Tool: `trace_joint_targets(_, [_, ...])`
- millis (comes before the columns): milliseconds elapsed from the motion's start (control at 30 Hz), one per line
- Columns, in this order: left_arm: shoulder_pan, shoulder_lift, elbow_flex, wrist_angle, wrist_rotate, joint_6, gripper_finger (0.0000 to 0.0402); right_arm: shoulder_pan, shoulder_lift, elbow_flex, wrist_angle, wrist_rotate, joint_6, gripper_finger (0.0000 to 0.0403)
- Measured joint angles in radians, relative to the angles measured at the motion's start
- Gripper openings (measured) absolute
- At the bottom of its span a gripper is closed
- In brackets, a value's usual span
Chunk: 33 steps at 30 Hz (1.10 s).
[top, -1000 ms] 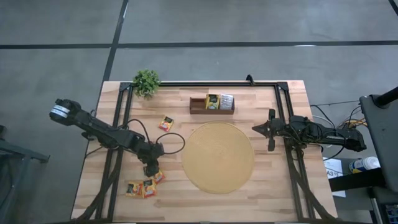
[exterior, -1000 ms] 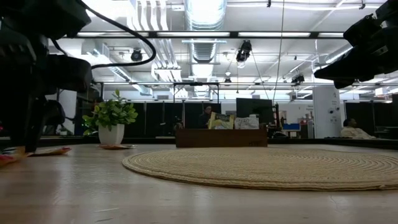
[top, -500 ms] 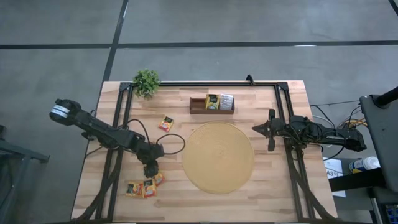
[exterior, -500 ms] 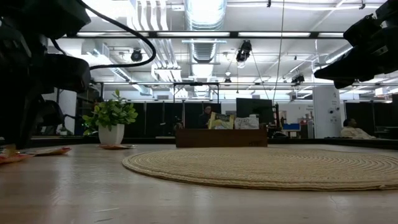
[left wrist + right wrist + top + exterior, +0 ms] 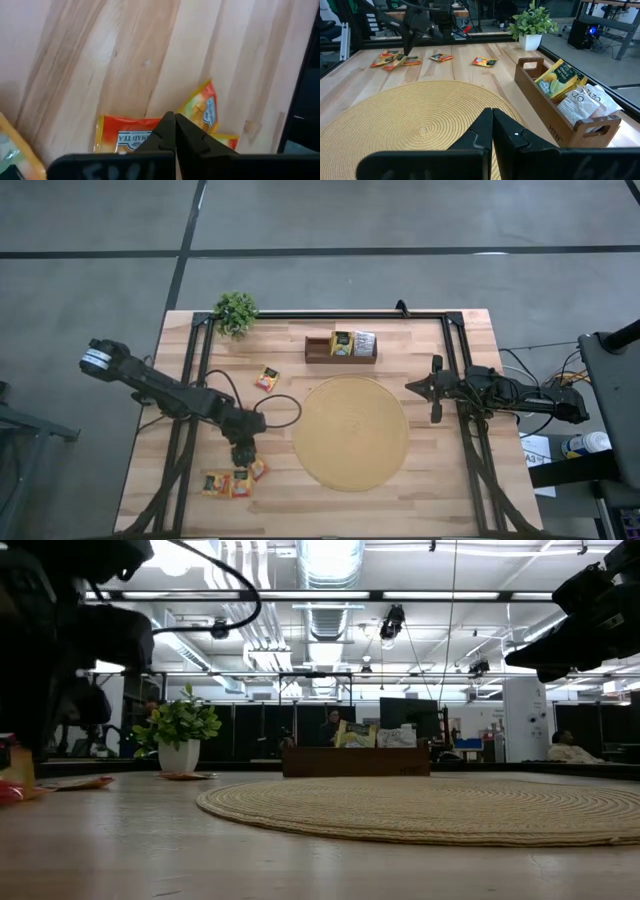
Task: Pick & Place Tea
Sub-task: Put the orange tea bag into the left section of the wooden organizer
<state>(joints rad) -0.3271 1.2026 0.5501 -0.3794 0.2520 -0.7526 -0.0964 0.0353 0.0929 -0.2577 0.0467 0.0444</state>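
I need to release the orange-red tea sachet with my left gripper on the bare wood (image 5: 280, 423) beside the round mat's rim.
My left gripper (image 5: 244, 460) (image 5: 172, 122) points steeply down at the near left of the table and is shut on an orange-red tea sachet (image 5: 204, 106) (image 5: 258, 469). Three more sachets (image 5: 217, 483) (image 5: 240, 482) lie flat beside it. Two other sachets lie farther back. A yellow-green sachet (image 5: 342, 343) and a white one (image 5: 364, 343) stand in the wooden tray (image 5: 318, 350). My right gripper (image 5: 410, 388) (image 5: 492, 117) waits shut above the right rim of the round mat (image 5: 350, 432). My left gripper pinches the orange-red sachet by its edge (image 5: 189, 111) between the two fingertips, coming from above on a steep slant. The fingertips hide the exact spot. The sachet stands tilted up below the fingers (image 5: 18, 768); whether its lower edge rests on the table I cannot tell.
A small potted plant (image 5: 236, 312) stands at the far left corner. A black frame rail (image 5: 190, 410) runs along the table's left side and another (image 5: 470, 440) along the right. Bare wood lies between the mat and the left sachets.
My left gripper has shut over the near-left sachets. The orange-red sachet under it, flat on the wood before, now stands tipped up at the fingers. My right arm has kept still.
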Motion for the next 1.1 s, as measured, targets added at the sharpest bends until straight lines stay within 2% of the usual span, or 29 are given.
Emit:
trace_joint_targets(233, [0.012,0.0,0.161,-0.232,-0.011,0.072,0.0,0.0,0.0,0.0,0.0,0.0,0.0,0.0009])
trace_joint_targets(400, [0.031,0.0,0.29,-0.372,-0.068,0.104,0.0,0.0,0.0,0.0,0.0,0.0,0.0,0.0009])
trace_joint_targets(633, [0.112,0.016,0.414,-0.477,-0.112,0.142,0.0,0.0,0.0,0.0,0.0,0.0,0.0,0.0009])
trace_joint_targets(1100, [0.332,0.254,0.723,-0.642,-0.122,0.427,0.0,0.0,0.0,0.0,0.0,0.0,0.0,0.0009])
